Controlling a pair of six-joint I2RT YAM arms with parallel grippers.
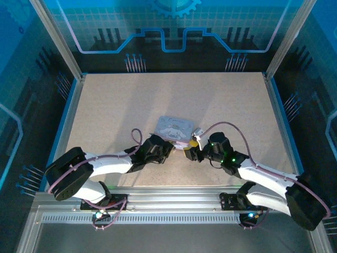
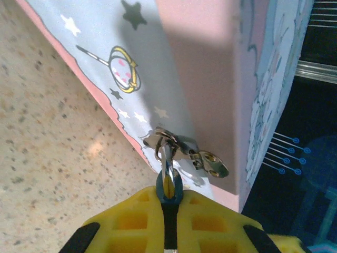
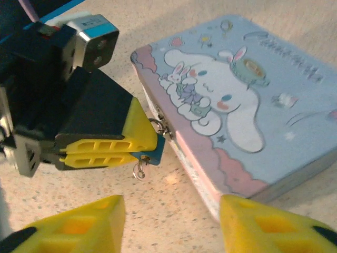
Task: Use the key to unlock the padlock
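Observation:
The robot's open right gripper is crooked to the key in the padlock, so it should line up with the padlock's lower end and pinch the key's ring (image 3: 139,170).
The small blue padlock (image 3: 154,152) is pinched between the yellow fingers (image 3: 105,152) of my left gripper (image 2: 169,211), which is shut on it. Its silvery shackle (image 2: 167,155) runs through the metal hasp (image 2: 202,161) on the front of the pastel tin (image 3: 247,100). A tiny silvery key (image 3: 140,169) with a wire ring hangs from the padlock's lower end. My right gripper (image 3: 171,226) stands open higher than the key, touching nothing. From above, the left gripper (image 1: 169,148) and right gripper (image 1: 188,154) face each other at the tin's (image 1: 175,128) near edge.
The tin lies flat with its cartoon lid up, near the middle of the speckled table (image 1: 131,105). Metal frame posts (image 1: 58,39) and blue walls bound the table. Bare tabletop lies to the left, right and far side of the tin.

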